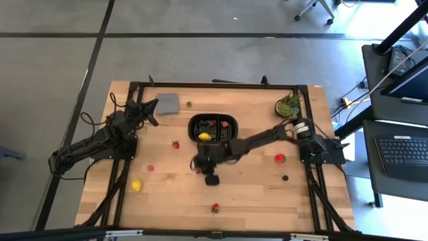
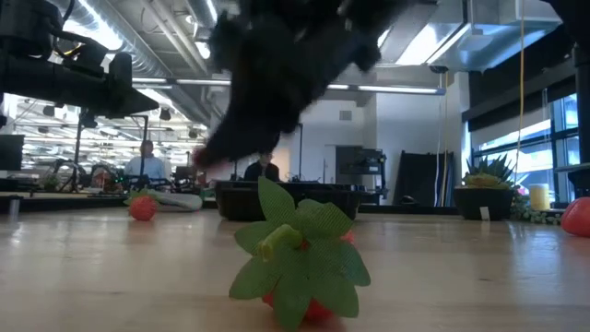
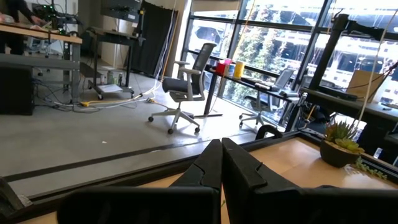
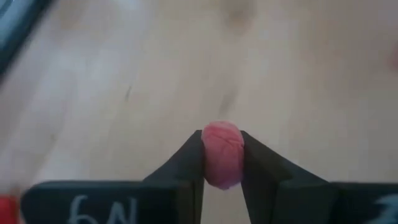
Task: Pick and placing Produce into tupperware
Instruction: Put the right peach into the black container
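My right gripper will let go of the pink round piece beside the other pink piece in the black tray [image 1: 229,128].
The black tray [image 1: 215,127] sits mid-table toward the far side, with a yellow lemon piece [image 1: 204,136] and small dark bits inside. My right gripper [image 4: 222,163] reaches to just near of the tray [image 1: 199,165] and is shut on a pink round piece [image 4: 222,149]. Loose on the wood lie strawberries [image 1: 175,144] [image 1: 279,158] [image 1: 215,208], a pink piece [image 1: 150,168], a lemon [image 1: 136,185] and a dark berry [image 1: 285,178]. My left gripper [image 3: 221,158] is shut, raised by the grey square piece [image 1: 167,103] and facing the room. My right gripper pinches the pink round piece at its two opposite sides [image 4: 208,152] between the two fingertips [image 4: 189,163]. The fingers point down at the table. The piece looks lifted clear of the wood; in the low view the blurred gripper [image 2: 267,83] hangs well above the tabletop.
A small potted plant [image 1: 289,105] stands at the far right corner, and a tiny green piece [image 1: 189,104] lies beyond the tray. In the low view a leafy strawberry [image 2: 297,258] fills the foreground. Bare wood stretches along the near edge. People sit at desks in the room behind.
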